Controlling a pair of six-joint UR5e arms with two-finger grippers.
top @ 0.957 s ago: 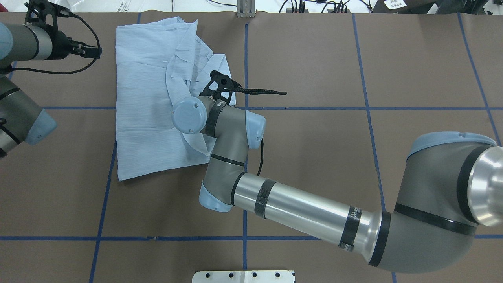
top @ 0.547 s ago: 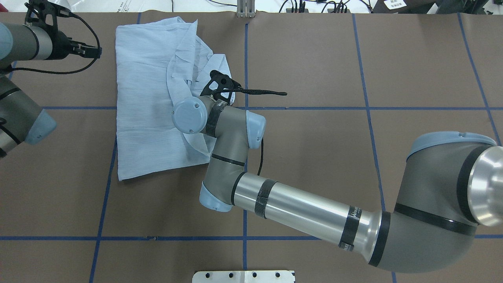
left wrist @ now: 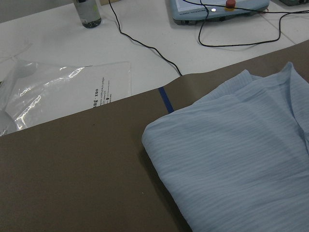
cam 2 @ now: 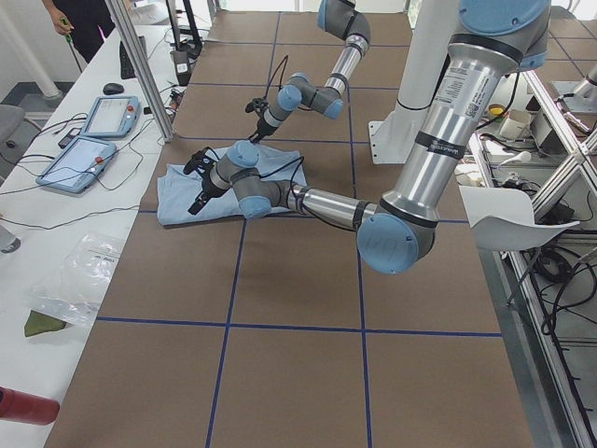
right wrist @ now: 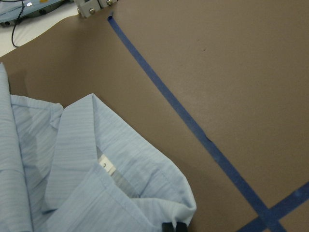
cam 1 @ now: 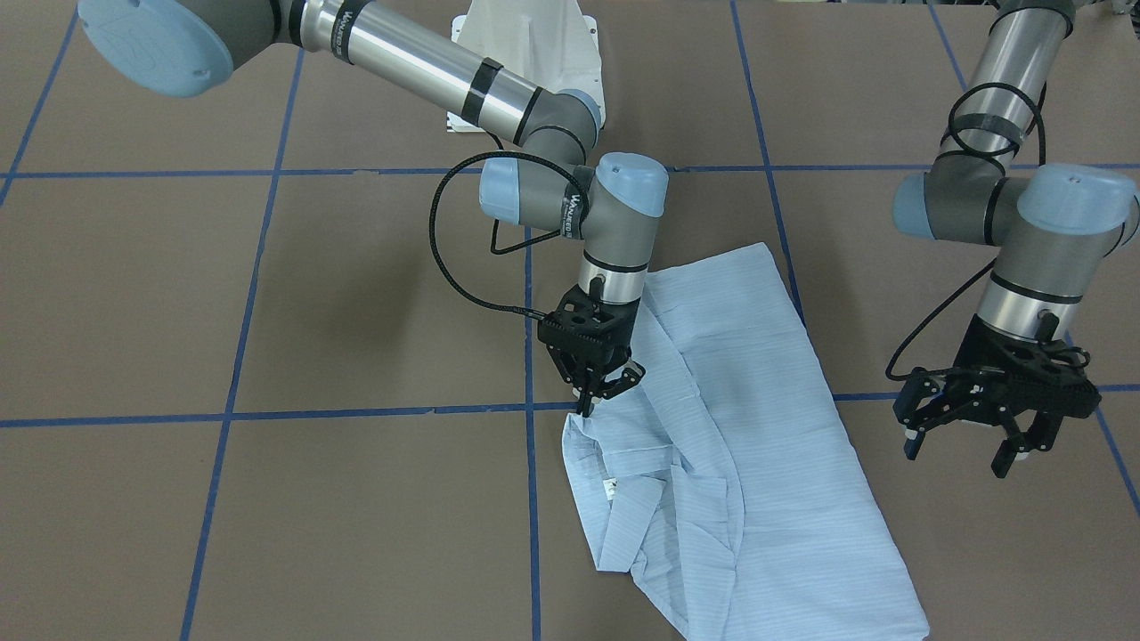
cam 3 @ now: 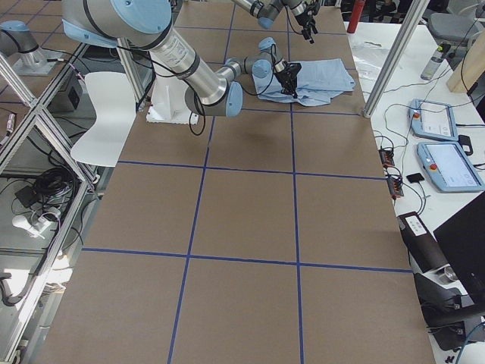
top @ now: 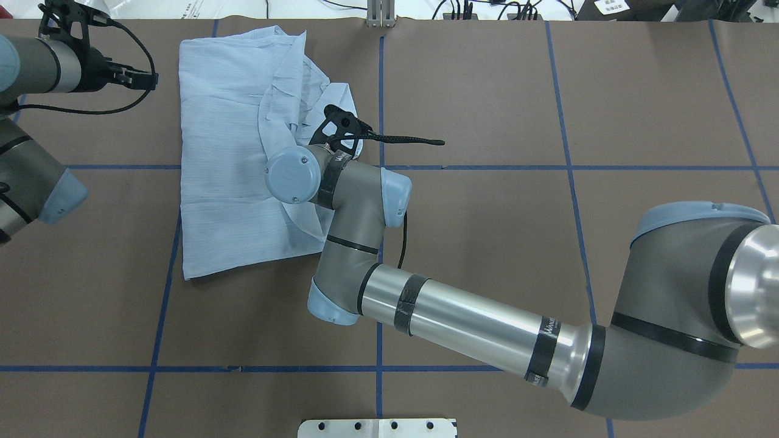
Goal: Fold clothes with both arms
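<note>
Next, my right gripper releases the shirt's collar-side corner near the middle of the empty taped square (cam 1: 416,319) towards the robot's white base.
The pale blue striped shirt (cam 1: 748,463) lies partly folded on the brown table (top: 548,121), with its collar and label (right wrist: 107,167) facing up. My right gripper (cam 1: 588,402) points down at the shirt's collar-side edge. Its fingertips (right wrist: 175,227) are shut on a corner of the fabric. From overhead the shirt (top: 225,158) shows on the left half, and the right wrist hides those fingers. My left gripper (cam 1: 957,454) hangs open above bare table beside the shirt's other long edge (left wrist: 159,159), holding nothing.
Blue tape lines (right wrist: 193,125) mark a grid on the table. Past the far edge is a white desk with a plastic bag (left wrist: 63,92), a bottle (left wrist: 88,14), a control pendant (left wrist: 217,7) and cables. The white robot base (cam 1: 525,53) stands at the near side.
My right wrist has shifted slightly toward the table's far edge, still at the shirt's edge. The left arm has not moved.
</note>
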